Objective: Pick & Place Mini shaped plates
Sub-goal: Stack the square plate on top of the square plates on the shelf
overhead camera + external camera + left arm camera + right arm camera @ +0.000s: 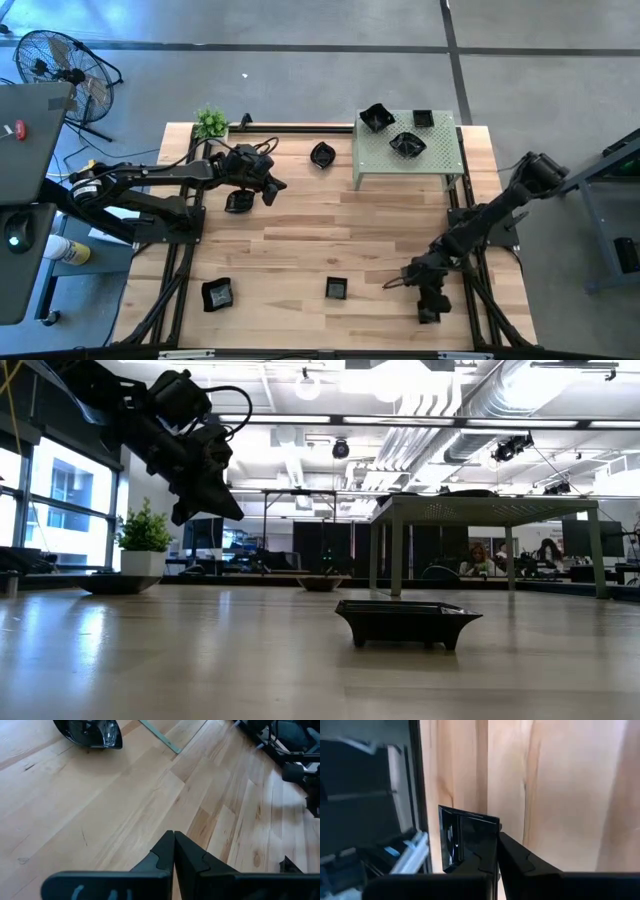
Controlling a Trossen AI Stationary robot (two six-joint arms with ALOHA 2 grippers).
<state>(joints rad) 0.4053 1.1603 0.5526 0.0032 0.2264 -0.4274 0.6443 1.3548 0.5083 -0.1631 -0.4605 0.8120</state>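
Next, my right gripper puts the square plate down on the bare wood (388,234) in front of the pale green stand.
Several mini shaped plates, small and glossy black, lie about. Three sit on the pale green stand (440,160). On the table are one (322,154) left of the stand, one (239,201), one (217,294) at the near left and a square one (336,289) near the front. My left gripper (272,188) hangs shut above the wood beside the plate (239,201) and touches nothing. By the table's near right edge my right gripper (428,298) is shut on a square plate (462,837). My right gripper pinches one side wall (490,832) of the square plate between its two fingers, slanting down from the right. The plate stands tilted up on edge beside the fingers (520,862). Whether it is clear of the table I cannot tell.
A potted plant (210,122) stands at the far left corner. Black frame rails (170,290) run along the table's left and right sides. The stand's legs (397,555) rise at the far right. Bare wood lies in the table's middle.
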